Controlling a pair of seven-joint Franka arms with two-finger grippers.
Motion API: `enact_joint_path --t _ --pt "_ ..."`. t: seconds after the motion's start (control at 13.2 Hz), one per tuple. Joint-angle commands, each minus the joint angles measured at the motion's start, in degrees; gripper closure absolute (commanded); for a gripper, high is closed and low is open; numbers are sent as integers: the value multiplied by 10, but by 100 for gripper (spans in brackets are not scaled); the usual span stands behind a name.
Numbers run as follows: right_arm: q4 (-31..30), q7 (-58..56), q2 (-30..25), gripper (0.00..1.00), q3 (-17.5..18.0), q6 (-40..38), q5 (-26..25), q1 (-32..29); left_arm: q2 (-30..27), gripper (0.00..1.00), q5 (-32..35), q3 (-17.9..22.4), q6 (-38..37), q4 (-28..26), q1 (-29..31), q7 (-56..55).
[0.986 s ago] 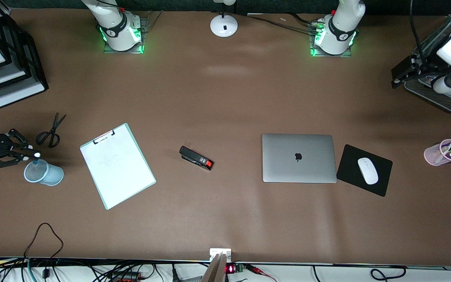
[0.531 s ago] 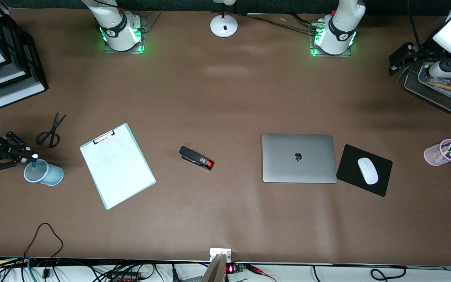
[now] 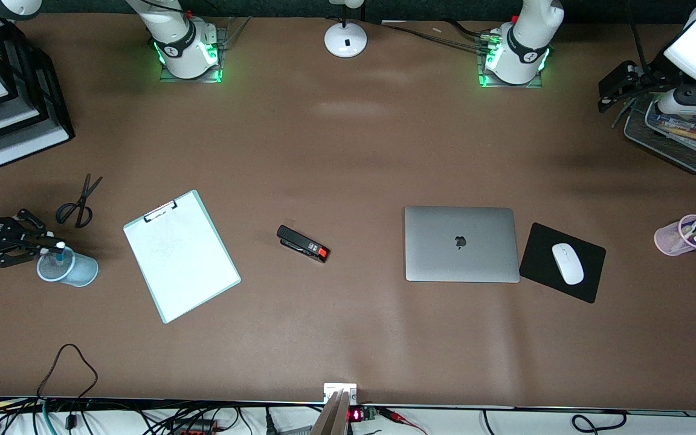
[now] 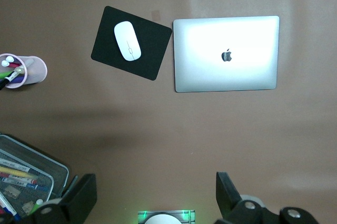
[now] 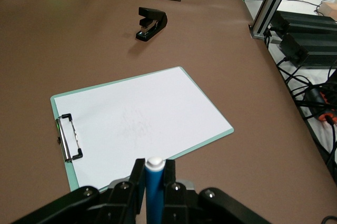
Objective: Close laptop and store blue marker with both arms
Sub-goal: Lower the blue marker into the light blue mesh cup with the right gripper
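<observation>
The robot's right gripper will release the blue marker inside the pale blue cup [image 3: 66, 267] near the clipboard.
The laptop [image 3: 460, 243] lies shut on the table, lid up with its dark logo showing; it also shows in the left wrist view [image 4: 226, 53]. My right gripper [image 3: 52, 246] is shut on the blue marker [image 3: 58, 257], which hangs pale end up with its lower end in the mouth of a pale blue cup [image 3: 69, 267]. In the right wrist view the marker [image 5: 154, 190] sits between the fingers of that gripper [image 5: 154, 169]. My left gripper [image 3: 611, 96] is open and empty in the air beside the mesh tray; its jaws stand wide apart in the left wrist view [image 4: 155, 195].
A clipboard [image 3: 180, 255] and stapler [image 3: 302, 243] lie between the cup and the laptop, and scissors [image 3: 79, 202] lie behind the cup. A black mouse pad [image 3: 541, 254] with a white mouse [image 3: 567, 263], a pink pen cup [image 3: 683, 235] and a mesh tray [image 3: 674, 145] are toward the left arm's end.
The right gripper has shifted slightly and lowered the blue marker into the cup's mouth. The left arm has risen and drawn back from over the mesh tray.
</observation>
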Motion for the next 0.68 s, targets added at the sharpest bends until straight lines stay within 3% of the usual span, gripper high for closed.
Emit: enact_joint_path --t 0.0,0.61 --pt "24 -6 17 100 7 -10 12 -12 -8 0 -1 6 6 -9 -5 13" --pt "44 -6 43 100 7 13 19 -24 -4 0 0 6 9 -9 -4 12"
